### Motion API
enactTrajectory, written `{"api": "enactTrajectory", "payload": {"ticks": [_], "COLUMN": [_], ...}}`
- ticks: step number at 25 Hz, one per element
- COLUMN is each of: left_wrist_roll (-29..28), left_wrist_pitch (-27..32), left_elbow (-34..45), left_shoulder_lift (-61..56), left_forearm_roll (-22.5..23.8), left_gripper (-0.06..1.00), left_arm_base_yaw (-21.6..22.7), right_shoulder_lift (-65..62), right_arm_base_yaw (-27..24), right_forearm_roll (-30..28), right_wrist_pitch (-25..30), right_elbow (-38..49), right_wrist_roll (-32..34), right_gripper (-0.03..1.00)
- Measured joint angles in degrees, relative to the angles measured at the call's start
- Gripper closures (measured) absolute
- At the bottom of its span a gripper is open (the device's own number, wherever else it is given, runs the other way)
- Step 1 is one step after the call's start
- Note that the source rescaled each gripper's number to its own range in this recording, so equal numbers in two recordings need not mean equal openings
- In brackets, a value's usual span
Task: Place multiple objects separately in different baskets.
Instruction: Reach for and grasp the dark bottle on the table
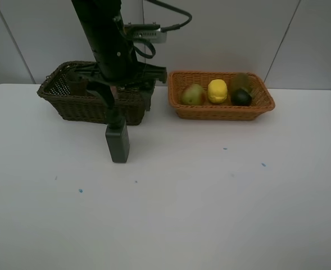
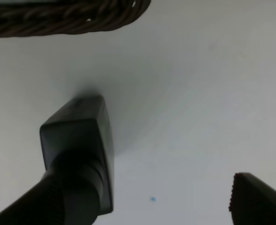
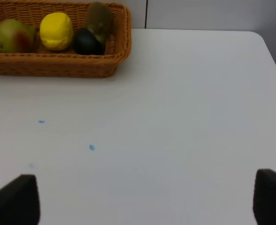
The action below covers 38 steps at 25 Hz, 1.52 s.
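The robot's left gripper should next move down over the dark green bottle and close on the bottle's upper body (image 1: 117,133) (image 2: 75,140), just under its neck.
A dark green bottle (image 1: 118,144) stands on the white table just in front of the dark brown basket (image 1: 69,107), whose rim (image 2: 67,18) shows in the left wrist view. My left gripper (image 1: 127,98) hangs open above the bottle (image 2: 77,150). The bottle's neck rises on one finger's side; the other fingertip (image 2: 257,199) is well apart. The orange basket (image 1: 221,115) holds an apple (image 1: 193,94), a lemon (image 1: 217,91), a kiwi (image 1: 241,81) and a dark mangosteen (image 1: 241,97). My right gripper (image 3: 142,201) is open and empty over bare table, away from that basket (image 3: 53,65).
The white table (image 1: 210,214) carries a few small blue specks (image 1: 263,165). A grey panelled wall stands close behind both baskets. The left arm and its cable rise over the dark basket and hide part of its inside.
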Motion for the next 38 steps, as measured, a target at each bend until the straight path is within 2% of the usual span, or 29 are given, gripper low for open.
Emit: {"api": "enactTrajectory", "payload": {"ticks": [12,16,22,34,38], "left_wrist_roll": [-2.7,-4.8,-7.7,-9.1,-9.1], "left_wrist_pitch": [0.7,2.7,6.6,6.4,4.7], "left_elbow": [0.0,0.0,0.0,0.0,0.0], "left_shoulder_lift": [0.0,0.0,0.0,3.0,5.4], "left_forearm_roll": [0.4,0.7,3.9,4.4,4.5], "left_gripper": [0.02,0.02,0.02,0.02,0.02], "left_arm_base_yaw": [-0.1,-0.1,-0.1,-0.1,-0.1], "right_shoulder_lift": [0.0,0.0,0.0,0.0,0.0], "right_arm_base_yaw": [0.0,0.0,0.0,0.0,0.0], "right_forearm_roll": [0.0,0.0,0.0,0.0,0.0], "right_wrist_pitch": [0.0,0.0,0.0,0.0,0.0], "right_elbow": [0.0,0.0,0.0,0.0,0.0], "right_wrist_roll": [0.2,0.2,0.2,0.2,0.2], "right_gripper": [-0.02,-0.02,-0.02,-0.02,-0.02]}}
